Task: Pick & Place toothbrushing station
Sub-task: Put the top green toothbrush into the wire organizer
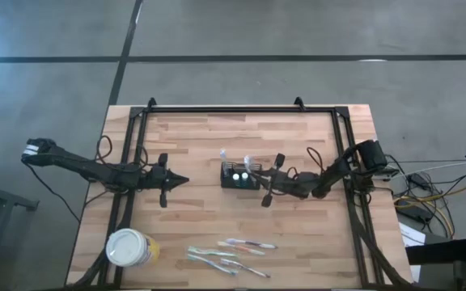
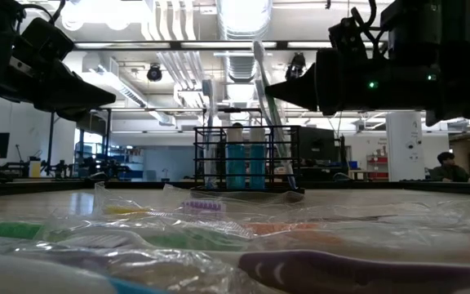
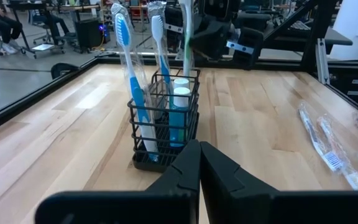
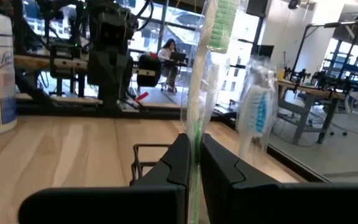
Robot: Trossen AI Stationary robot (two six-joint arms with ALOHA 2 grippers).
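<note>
Next, I open my right gripper, take the green toothbrush up by the bristle head (image 2: pixel 259 53) and stand it upright before leaving, because it slants toward the middle of the caddy.
The black mesh caddy (image 1: pixel 239 175) stands on the table's middle, also in the left wrist view (image 3: pixel 163 124) and the low view (image 2: pixel 243 159). It holds wrapped blue toothbrushes (image 3: pixel 124 56) and two blue tubes (image 3: pixel 178 106). My right gripper (image 1: pixel 262 183) is at the caddy's right side, shut on a wrapped green toothbrush (image 4: pixel 199 87) that stands about upright. My left gripper (image 1: pixel 183 181) is shut and empty, left of the caddy and pointing at it (image 3: pixel 199 163). My right gripper pinches the green toothbrush's wrapped handle (image 4: pixel 196 127) between its two fingers, below the bristle head. The fingers come level from the table's right side and lie across the brush. The brush stands slightly tilted (image 2: pixel 269 106), its lower end down at the caddy's right end (image 2: pixel 292 188).
Several wrapped toothbrushes (image 1: pixel 233 252) lie near the table's near edge. A round white tub with a yellow label (image 1: pixel 129 248) stands at the near left. A black frame rail (image 1: pixel 241 109) runs round the table.
</note>
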